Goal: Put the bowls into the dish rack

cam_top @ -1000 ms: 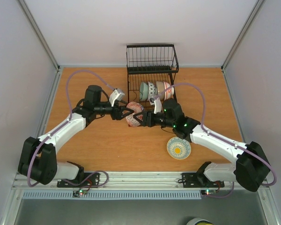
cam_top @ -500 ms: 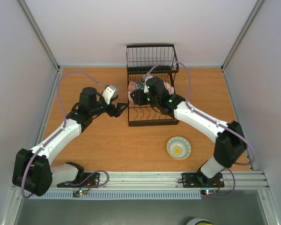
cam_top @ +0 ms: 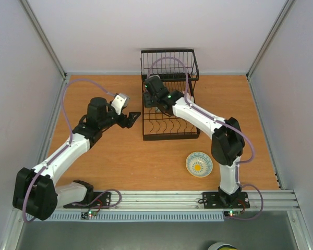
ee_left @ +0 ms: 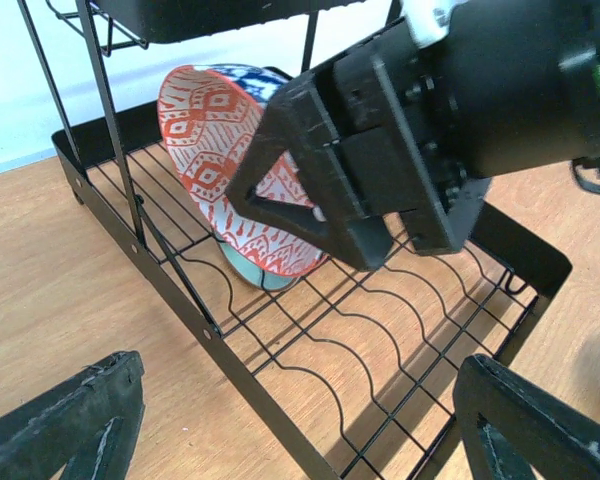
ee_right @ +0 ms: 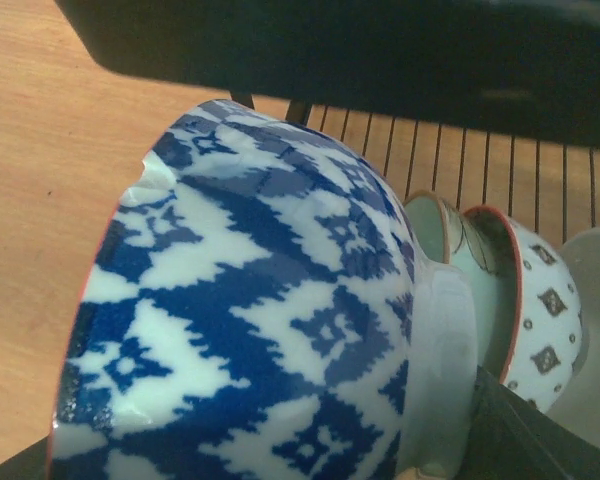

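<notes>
My right gripper needs to set the blue-and-white bowl down and let go of it between the rack's side rail and the row of bowls (cam_top: 154, 97).
My right gripper (cam_top: 150, 99) reaches into the back left of the black wire dish rack (cam_top: 169, 136). It is shut on a bowl (ee_left: 205, 120) that is red-patterned inside and blue-and-white outside (ee_right: 250, 320). The bowl is held on edge with its lower rim above the rack's wires (ee_left: 230, 360). My arm mostly hides it in the top view. Four more bowls (ee_right: 540, 310) stand on edge in a row to the right of it. Another bowl (cam_top: 199, 164), cream with a yellow centre, sits on the table. My left gripper (cam_top: 134, 119) is open and empty just left of the rack, also in its wrist view (ee_left: 300, 420).
The rack's taller wire basket section (cam_top: 169, 63) rises at the back against the wall. The right arm (cam_top: 198, 117) stretches across the rack's right half. White walls enclose the wooden table (cam_top: 115, 156) on three sides.
The right gripper carried the patterned bowl from the meeting point in front of the rack up into its back left. The left gripper let go and drew back to the left.
</notes>
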Tool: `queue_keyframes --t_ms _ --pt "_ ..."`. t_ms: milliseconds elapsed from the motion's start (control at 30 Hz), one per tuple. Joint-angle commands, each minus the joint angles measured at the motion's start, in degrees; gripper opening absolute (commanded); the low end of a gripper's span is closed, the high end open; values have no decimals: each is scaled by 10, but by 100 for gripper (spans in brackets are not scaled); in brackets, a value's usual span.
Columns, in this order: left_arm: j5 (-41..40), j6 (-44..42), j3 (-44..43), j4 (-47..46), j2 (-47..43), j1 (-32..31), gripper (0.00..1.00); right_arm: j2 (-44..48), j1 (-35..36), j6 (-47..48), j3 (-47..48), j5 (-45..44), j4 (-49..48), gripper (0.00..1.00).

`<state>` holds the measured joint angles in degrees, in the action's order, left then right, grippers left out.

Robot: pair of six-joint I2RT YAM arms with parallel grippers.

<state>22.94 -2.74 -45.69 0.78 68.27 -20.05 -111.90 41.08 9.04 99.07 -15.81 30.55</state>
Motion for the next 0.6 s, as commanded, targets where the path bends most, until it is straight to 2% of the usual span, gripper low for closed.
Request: queue_keyframes --t_ms 0,567 --pt "5 0 5 -37 -13 1 85 -25 13 39 50 -52 15 1" --pt "7 -2 5 -38 -9 1 85 -123 25 77 128 -117 36 1"
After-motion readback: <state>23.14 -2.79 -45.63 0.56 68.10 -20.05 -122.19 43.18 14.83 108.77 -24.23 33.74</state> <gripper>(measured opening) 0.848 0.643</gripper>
